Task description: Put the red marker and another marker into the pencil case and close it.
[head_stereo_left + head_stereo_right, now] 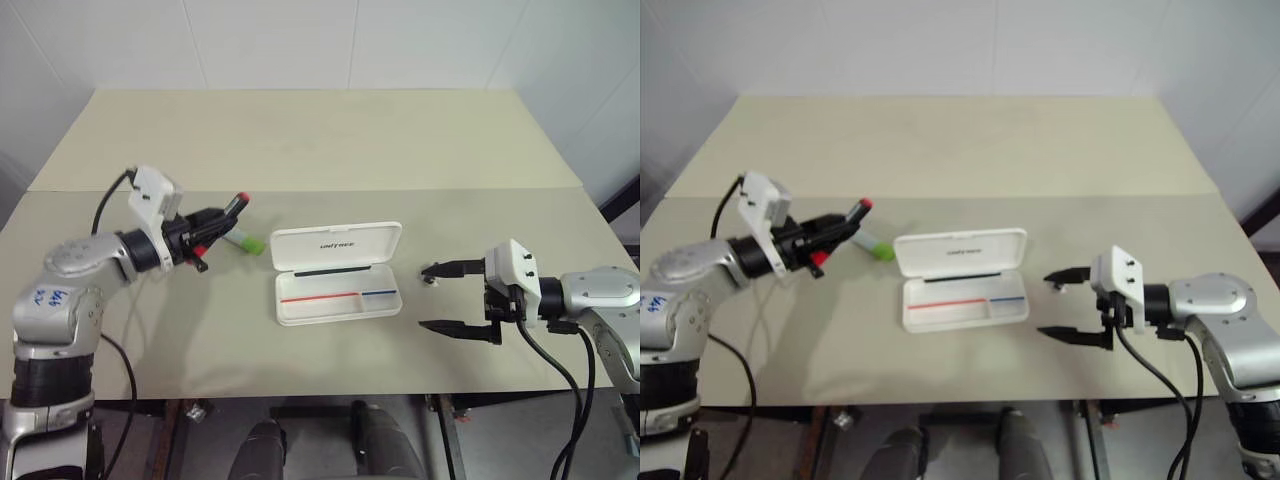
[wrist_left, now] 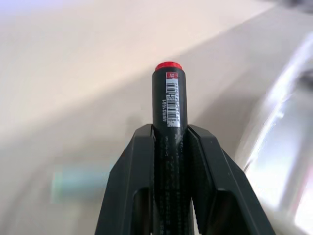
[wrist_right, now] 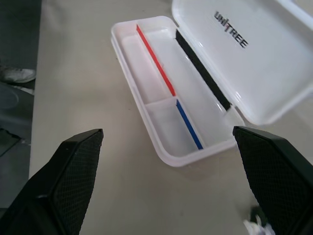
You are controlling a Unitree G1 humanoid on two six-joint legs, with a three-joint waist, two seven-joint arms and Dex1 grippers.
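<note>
I will release the red marker from my left gripper inside the pencil case [image 1: 344, 278], between red stripe and open lid.
The red marker [image 1: 232, 208], a slim black pen with a red end, is lifted off the table on the left, clamped in my left gripper [image 1: 205, 232]. In the left wrist view its barrel [image 2: 169, 105] stands up between the two black fingers [image 2: 133, 181]. The other marker [image 1: 246, 241], pale with a lime-green cap, lies on the table just past that gripper. In the middle the white pencil case [image 1: 338, 273] lies open, lid back, with red and blue stripes inside [image 3: 166, 83]. My right gripper [image 1: 448, 298] hovers right of the case, open and empty.
A small white scrap [image 1: 431, 279] lies by the right gripper's upper finger. The beige table [image 1: 320, 140] has a seam across it, with free room behind the case. Walls close off the back and sides.
</note>
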